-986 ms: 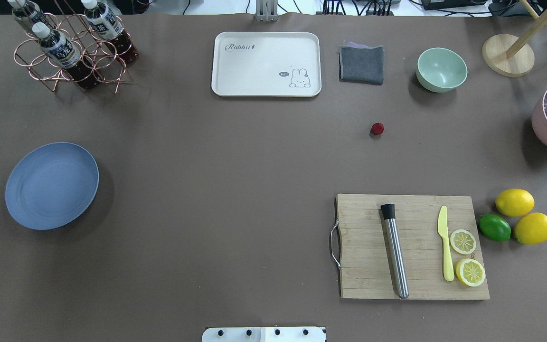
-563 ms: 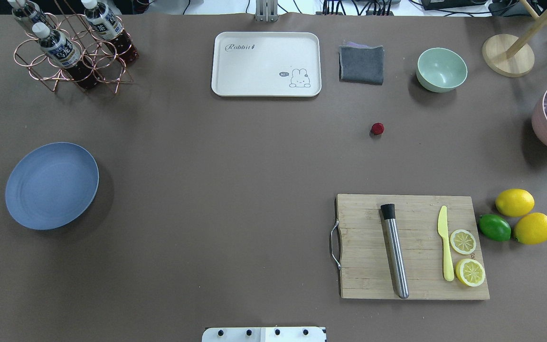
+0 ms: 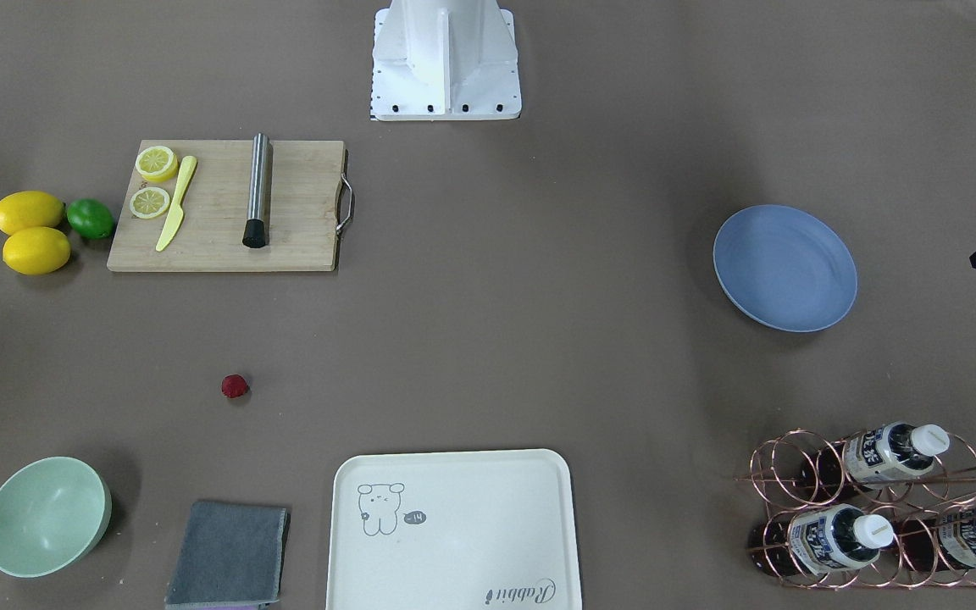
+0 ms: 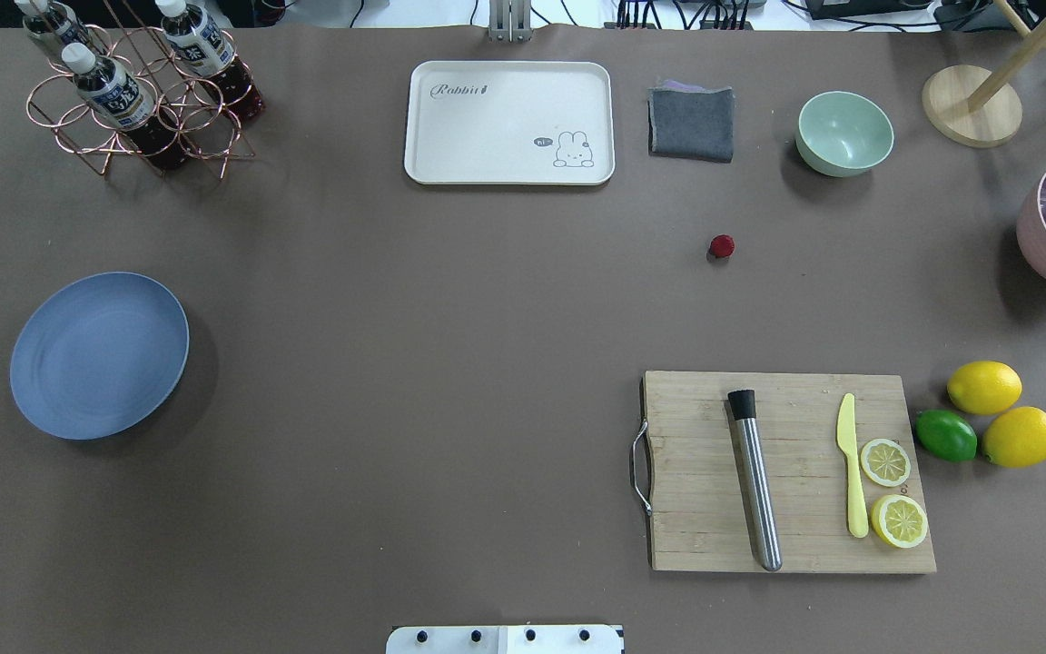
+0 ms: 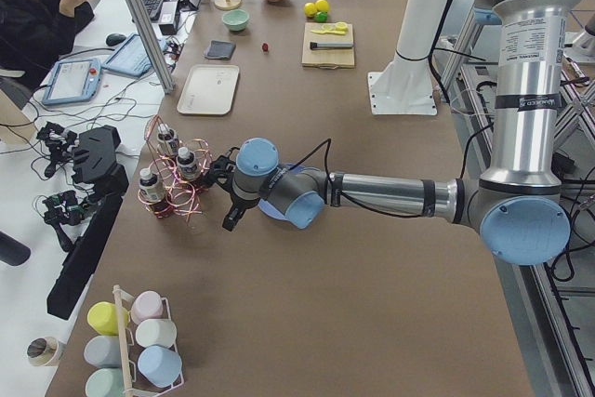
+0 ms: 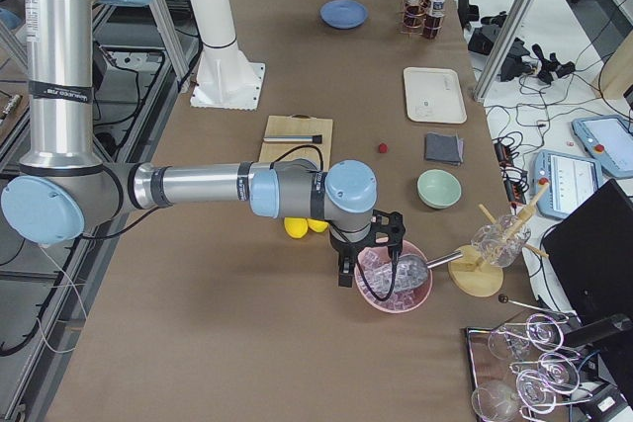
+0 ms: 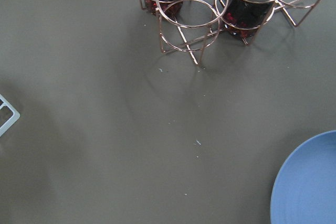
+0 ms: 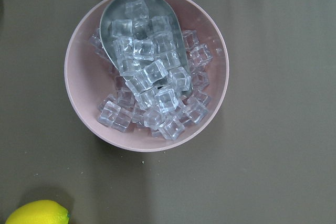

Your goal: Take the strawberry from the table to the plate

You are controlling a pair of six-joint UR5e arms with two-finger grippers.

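Next, my left gripper should grab the rim of the blue plate [image 3: 853, 285] [image 7: 272, 209] on the side facing away from the strawberry.
The berry [image 4: 721, 245] is a tiny dark-red berry lying alone on the brown table [image 4: 441, 318], right of centre; the front-facing view also shows the berry [image 3: 235, 386]. The blue plate [image 4: 99, 355] rests empty at the table's left side. My left gripper [image 5: 228, 222] hangs between the plate and the bottle rack, far from the berry; it is open. Part of the plate and the bottle rack show in the left wrist view. My right gripper [image 6: 368, 269] hovers wide open over a pink bowl of ice cubes [image 8: 147, 69] at the table's right end.
Along the far edge sit a cream tray [image 4: 509, 123], a grey cloth [image 4: 691, 123] and a mint bowl [image 4: 844, 133]. A copper rack of bottles [image 4: 137, 91] stands far left. A cutting board [image 4: 786, 472] holds a muddler, knife and lemon slices, with lemons and a lime [image 4: 946, 435] beside it.
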